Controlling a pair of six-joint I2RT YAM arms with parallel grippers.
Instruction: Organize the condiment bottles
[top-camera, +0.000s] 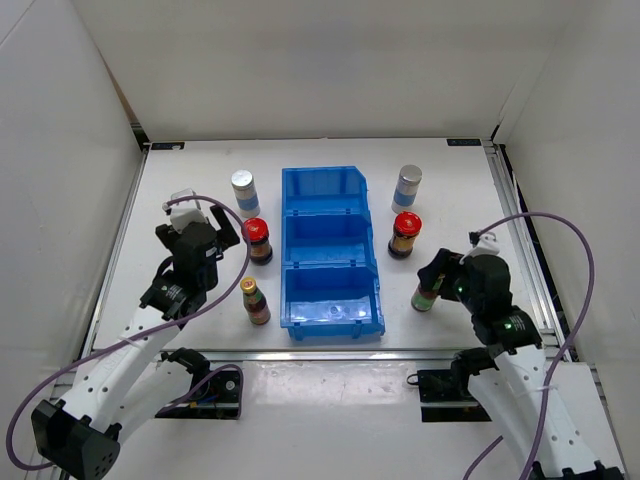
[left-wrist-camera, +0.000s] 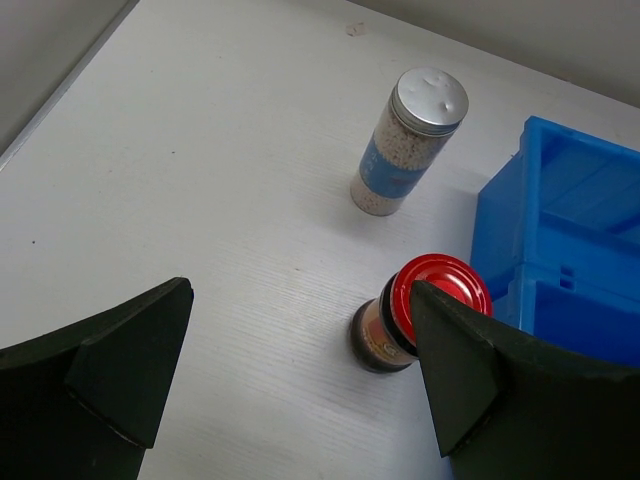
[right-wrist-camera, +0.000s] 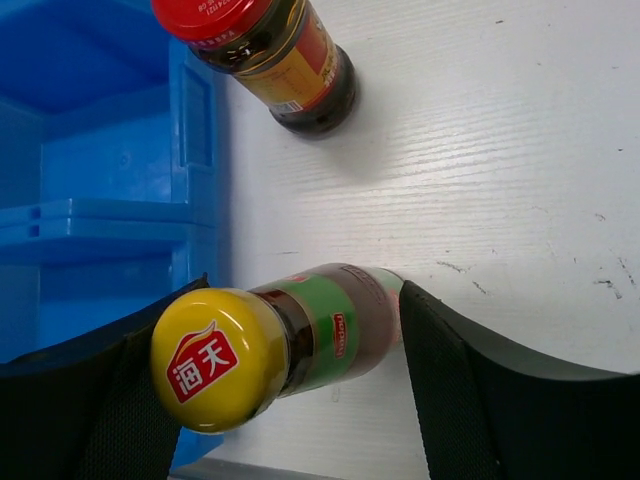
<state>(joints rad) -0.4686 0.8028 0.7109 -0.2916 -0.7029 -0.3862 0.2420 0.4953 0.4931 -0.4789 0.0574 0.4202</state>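
The robot's left gripper needs to next close on the upper body (top-camera: 253, 297) of the yellow-capped bottle beside the red-capped dark jar, just below the bottle's cap.
Six bottles stand around the blue bin (top-camera: 330, 215). On its left are a silver-lidded white-blue bottle (top-camera: 245, 192), a red-capped dark jar (top-camera: 258, 240) and a yellow-capped bottle (top-camera: 255, 300). On its right are a silver-lidded bottle (top-camera: 407, 187), a red-capped jar (top-camera: 405, 234) and a green-labelled yellow-capped bottle (top-camera: 427, 295). My left gripper (top-camera: 232, 232) is open and empty; in the left wrist view (left-wrist-camera: 300, 290) the red-capped jar (left-wrist-camera: 425, 315) stands beside its right finger. My right gripper (top-camera: 437, 278) is closing, and its fingers straddle the green-labelled bottle (right-wrist-camera: 300, 345) high up, near its cap.
The bin has three compartments in a row, with nothing visible in them. White walls close in the table on the left, back and right. The bin's wall (right-wrist-camera: 195, 170) stands just left of the straddled bottle. The silver-lidded white-blue bottle (left-wrist-camera: 410, 140) stands beyond the left gripper.
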